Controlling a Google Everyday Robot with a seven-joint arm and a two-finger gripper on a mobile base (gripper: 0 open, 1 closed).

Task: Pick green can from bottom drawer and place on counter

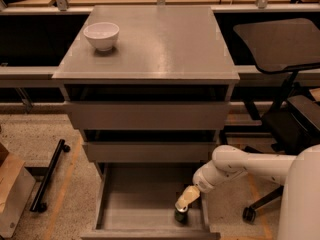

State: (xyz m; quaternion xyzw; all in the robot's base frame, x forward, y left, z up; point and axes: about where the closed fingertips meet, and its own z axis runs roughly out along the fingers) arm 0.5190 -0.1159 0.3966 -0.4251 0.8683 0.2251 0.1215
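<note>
My gripper is going to close on the upper part of the green can [181, 211], in the front corner of the open bottom drawer.
The green can [180, 216] stands upright in the front right corner of the open bottom drawer [145, 211]. My gripper [183, 202] reaches down from the white arm on the right and sits directly over the can's top, touching or just above it. The counter [150, 39] is the grey top of the cabinet, above the two narrower drawers.
A white bowl [101, 35] stands on the counter's back left. A black office chair [285, 59] is to the right of the cabinet. A black wheeled bar [47, 176] and a cardboard box [12, 194] lie on the floor to the left.
</note>
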